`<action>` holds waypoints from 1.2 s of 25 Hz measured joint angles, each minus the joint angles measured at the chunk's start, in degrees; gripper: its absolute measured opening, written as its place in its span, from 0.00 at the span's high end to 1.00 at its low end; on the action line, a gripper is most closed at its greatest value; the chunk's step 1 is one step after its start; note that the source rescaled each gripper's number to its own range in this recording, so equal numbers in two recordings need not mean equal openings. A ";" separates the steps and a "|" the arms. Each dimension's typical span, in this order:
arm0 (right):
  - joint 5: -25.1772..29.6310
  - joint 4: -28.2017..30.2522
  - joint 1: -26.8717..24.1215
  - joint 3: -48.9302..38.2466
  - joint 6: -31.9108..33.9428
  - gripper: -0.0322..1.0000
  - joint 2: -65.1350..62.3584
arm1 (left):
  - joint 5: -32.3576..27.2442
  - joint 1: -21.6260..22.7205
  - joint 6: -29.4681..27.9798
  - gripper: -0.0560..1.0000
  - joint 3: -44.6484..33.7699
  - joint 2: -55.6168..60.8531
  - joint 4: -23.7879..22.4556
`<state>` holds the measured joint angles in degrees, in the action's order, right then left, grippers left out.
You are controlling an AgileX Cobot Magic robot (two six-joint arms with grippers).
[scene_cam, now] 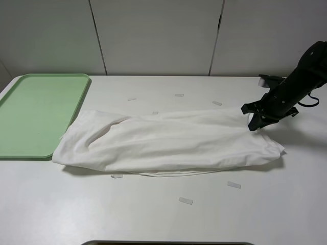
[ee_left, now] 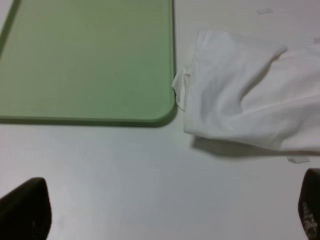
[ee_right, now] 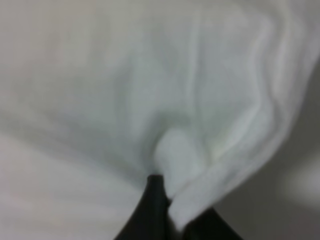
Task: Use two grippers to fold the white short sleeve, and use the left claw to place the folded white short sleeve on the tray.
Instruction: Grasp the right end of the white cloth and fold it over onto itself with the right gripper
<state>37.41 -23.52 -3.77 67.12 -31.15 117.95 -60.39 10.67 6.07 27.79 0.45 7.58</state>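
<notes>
The robot's right gripper should release the shirt's end on the middle of the long white band (scene_cam: 176, 127), toward the band's back edge.
The white short sleeve (scene_cam: 168, 140) lies across the table as a long folded band, its left end touching the corner of the pale green tray (scene_cam: 36, 112). My right gripper (scene_cam: 254, 120) is at the shirt's far right corner, shut on a pinch of white cloth, as the right wrist view shows (ee_right: 172, 210) with the fabric (ee_right: 150, 75) bunched between the fingers. My left gripper (ee_left: 167, 210) is open and empty, hovering over bare table short of the tray (ee_left: 85, 60) and the shirt's left end (ee_left: 250, 95). The left arm is out of the high view.
Small white paper strips lie around the shirt, three in front (scene_cam: 234, 185) and several behind (scene_cam: 179, 95). A white panelled wall stands behind the table. A dark edge (scene_cam: 168, 243) shows at the table's front.
</notes>
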 joint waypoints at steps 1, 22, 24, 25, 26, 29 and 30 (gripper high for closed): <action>0.19 1.14 0.49 0.00 0.27 0.97 -0.51 | 0.00 0.00 0.00 0.00 0.00 0.00 0.00; 2.58 12.53 18.71 0.00 23.54 0.97 -16.99 | 0.00 0.00 0.00 0.00 0.00 0.00 0.00; 1.77 11.80 19.30 0.00 24.56 0.97 -16.58 | 0.00 0.00 0.00 0.00 0.00 0.00 0.00; 1.37 11.20 19.57 0.00 25.27 0.97 -16.35 | 0.00 0.00 0.00 0.00 0.00 0.00 0.00; 0.90 10.73 20.01 0.00 26.08 0.97 -15.98 | 0.00 0.00 0.00 0.00 0.00 0.00 0.00; -0.08 9.43 21.52 0.09 28.49 0.97 -14.32 | 0.00 0.00 0.00 0.00 0.00 0.00 0.00; -0.54 8.64 22.70 0.61 29.80 0.97 -13.21 | 0.00 0.00 0.00 0.00 0.00 0.00 0.00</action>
<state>36.87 -14.88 18.93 67.73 -1.34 104.75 -60.39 10.67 6.07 27.79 0.45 7.58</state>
